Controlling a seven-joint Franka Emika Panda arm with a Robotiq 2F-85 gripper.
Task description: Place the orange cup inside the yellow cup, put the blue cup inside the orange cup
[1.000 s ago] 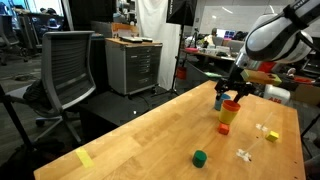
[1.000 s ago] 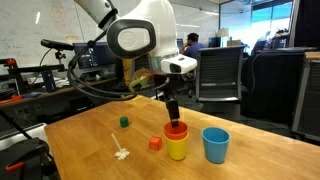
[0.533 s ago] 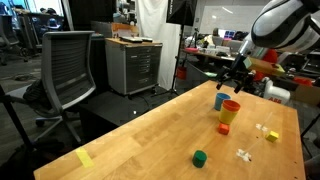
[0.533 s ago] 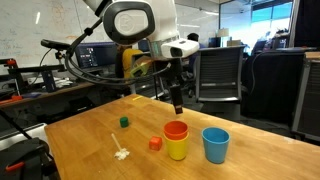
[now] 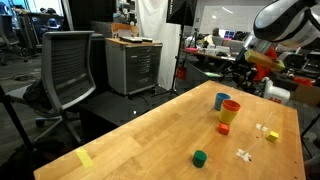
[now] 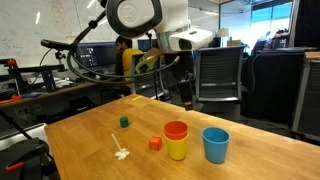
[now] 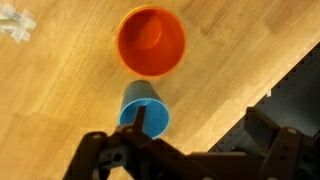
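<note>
The gripper will next move to the blue cup's rim [image 5: 216, 95] [image 7: 167, 114], on the side toward the office chair, and close there, since the orange cup is already nested.
The orange cup [image 6: 176, 130] sits nested in the yellow cup [image 6: 177, 151], with its orange-red rim and inside showing above the yellow. The blue cup [image 6: 215, 144] stands upright right beside them. In an exterior view the orange cup [image 5: 231, 107] and the blue cup [image 5: 220, 100] stand near the table's far end. My gripper [image 6: 187, 97] hangs open and empty well above the cups. In the wrist view the orange cup [image 7: 151, 42] and the blue cup [image 7: 145, 112] are seen from above. The gripper [image 7: 200, 135] is spread wide, one finger over the blue cup's rim.
A green cylinder [image 6: 124, 122], a small orange-red block [image 6: 155, 143] and a white piece [image 6: 121, 153] lie on the wooden table [image 6: 90, 150]. A tiny yellow piece [image 5: 272, 136] and a yellow tape strip [image 5: 85, 158] also lie there. An office chair [image 5: 70, 70] stands beside the table.
My gripper rose well above the cups, shifting toward the blue cup's side.
</note>
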